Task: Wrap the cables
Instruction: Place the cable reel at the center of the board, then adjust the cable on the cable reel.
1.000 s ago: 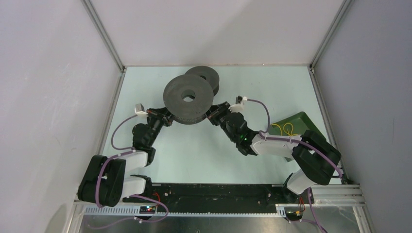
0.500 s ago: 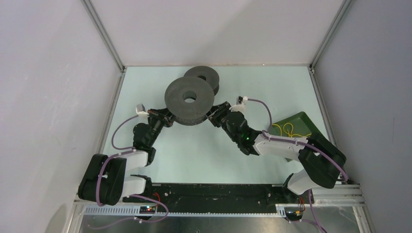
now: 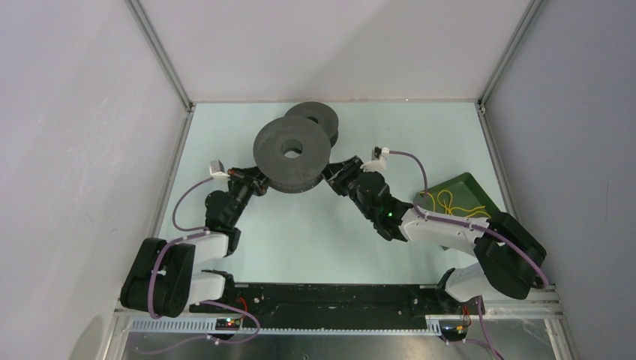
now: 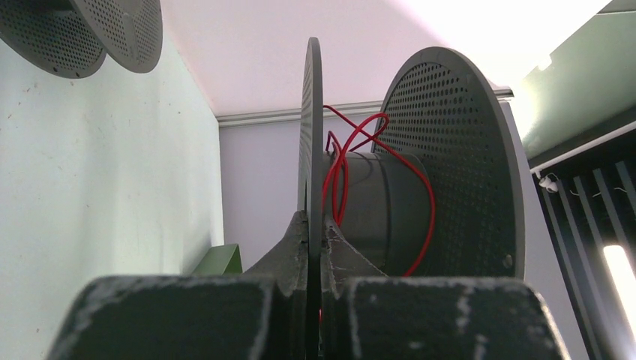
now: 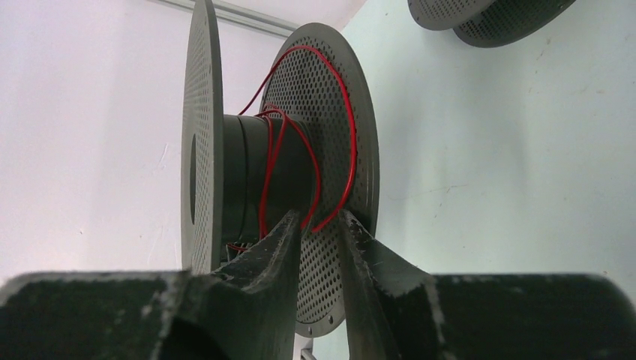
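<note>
Next, my left gripper puts the lifted dark grey spool down on the table (image 3: 307, 187) just in front of the second spool.
A dark grey spool (image 3: 291, 154) hangs above the table, and my left gripper (image 3: 259, 180) is shut on the edge of its thin flange (image 4: 310, 135). The red cable (image 4: 341, 161) lies in loose loops round the spool's hub. My right gripper (image 3: 335, 174) is at the spool's right side. In the right wrist view its jaws (image 5: 320, 216) stand open, with a loop of the red cable (image 5: 349, 135) just past the fingertips and nothing gripped. The yellow cable (image 3: 448, 199) lies bunched in a green tray (image 3: 469, 189).
A second dark grey spool (image 3: 319, 116) lies flat on the table behind the lifted one. White walls close in the table at the back and sides. The green tray sits at the right edge, beside the right arm.
My right gripper has opened and let go of the red cable, and the right arm has drawn slightly to the right. The left gripper and the spool have stayed put.
</note>
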